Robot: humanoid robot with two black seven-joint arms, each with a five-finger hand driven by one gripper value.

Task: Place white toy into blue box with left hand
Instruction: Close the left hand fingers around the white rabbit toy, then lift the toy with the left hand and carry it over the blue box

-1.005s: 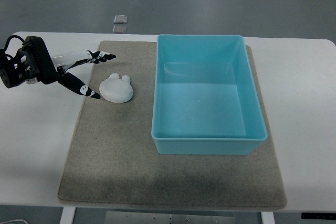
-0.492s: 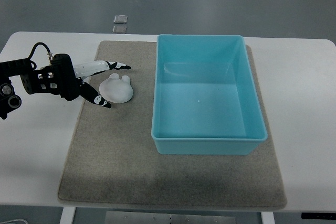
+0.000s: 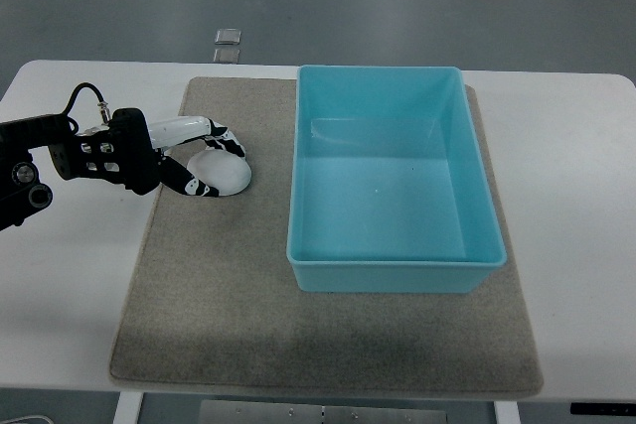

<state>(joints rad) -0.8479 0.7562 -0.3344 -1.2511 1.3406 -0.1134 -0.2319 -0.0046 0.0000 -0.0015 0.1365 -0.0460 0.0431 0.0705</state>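
Note:
Next, I release the white toy with my left gripper on the blue box's bottom, by the box's side (image 3: 347, 163) nearest it.
The white toy (image 3: 224, 176) lies on the grey mat (image 3: 229, 295), left of the blue box (image 3: 393, 181). My left hand (image 3: 207, 158) comes in from the left edge and is closed around the toy, fingers curled over its top and thumb against its near left side. The toy rests on the mat. The blue box is open and empty. The right arm is out of view.
The mat lies on a white table (image 3: 576, 245). A small clear square object (image 3: 229, 45) sits on the floor beyond the table's far edge.
My left hand moved right over the mat to the toy, and its spread fingers curled down around it. The toy has not moved.

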